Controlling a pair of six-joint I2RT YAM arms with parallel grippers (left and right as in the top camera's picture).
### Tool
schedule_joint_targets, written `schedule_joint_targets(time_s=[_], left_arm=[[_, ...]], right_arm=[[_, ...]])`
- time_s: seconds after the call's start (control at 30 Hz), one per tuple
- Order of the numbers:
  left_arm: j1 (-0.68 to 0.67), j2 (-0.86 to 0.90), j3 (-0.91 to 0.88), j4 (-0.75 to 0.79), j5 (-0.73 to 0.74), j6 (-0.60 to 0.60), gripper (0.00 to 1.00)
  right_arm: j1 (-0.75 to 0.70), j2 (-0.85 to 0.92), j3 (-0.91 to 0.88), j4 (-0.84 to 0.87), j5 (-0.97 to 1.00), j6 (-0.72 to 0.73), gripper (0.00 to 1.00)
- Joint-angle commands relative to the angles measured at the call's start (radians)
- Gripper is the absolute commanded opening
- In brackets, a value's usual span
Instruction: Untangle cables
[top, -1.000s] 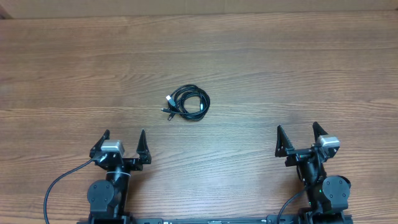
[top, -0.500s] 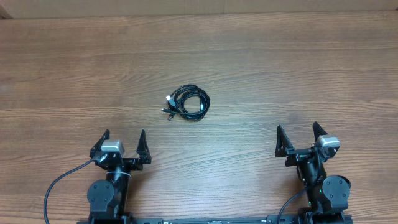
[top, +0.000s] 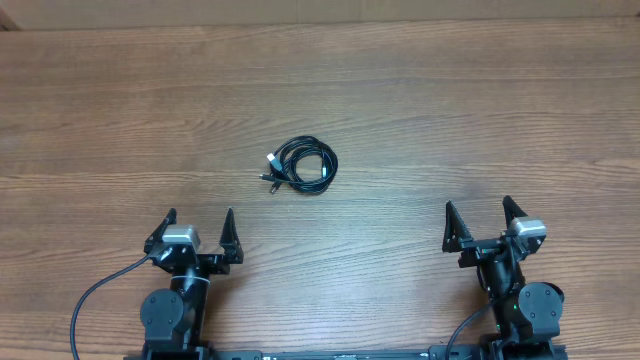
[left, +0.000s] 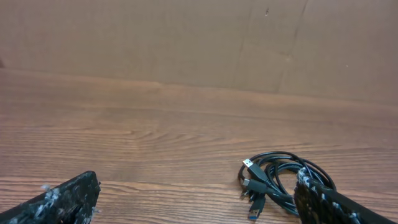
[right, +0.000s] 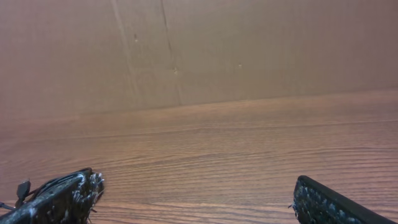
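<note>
Next, my left gripper closes on the near side of the coil (top: 334, 165) (left: 328, 179), close to the plug ends, so that it can pick up the black cables there.
The cables (top: 301, 166) lie as one small black coiled bundle near the middle of the wooden table, with plug ends sticking out at its left. In the left wrist view the cables (left: 273, 180) show ahead and to the right, partly behind my right finger. In the right wrist view only a sliver of the cables (right: 23, 188) shows at the far left edge. My left gripper (top: 198, 224) is open and empty, near the front edge, below and left of the bundle. My right gripper (top: 478, 218) is open and empty, at the front right.
The wooden table (top: 480, 110) stretches to a brown cardboard wall (left: 186, 37) at the back. Thick black wires run from the arm bases (top: 95, 295) at the front edge.
</note>
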Motion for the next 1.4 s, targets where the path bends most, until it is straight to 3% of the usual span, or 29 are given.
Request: schedule_joint_targets(time_s=[0.0,0.67,0.83,1.13,1.37], left_arm=[[0.007,-0.009,-0.004,0.000,0.010,0.015,1.00],[0.007,-0.009,-0.004,0.005,0.007,0.015,1.00],[0.007,-0.009,0.001,-0.003,0.016,0.014,1.00],[0.007,0.007,0.139,-0.225,0.014,0.014,1.00],[0.007,0.129,0.304,-0.361,0.019,-0.057,1.00]], right_arm=[[0.000,-0.007,-0.010,0.005,0.002,-0.003,1.00],[0.000,-0.007,-0.010,0.006,0.000,-0.002,1.00],[0.000,-0.007,-0.010,0.005,-0.002,0.085,1.00],[0.000,-0.006,0.062,-0.104,0.002,0.106,1.00],[0.000,0.060,0.169,-0.213,0.009,0.106,1.00]])
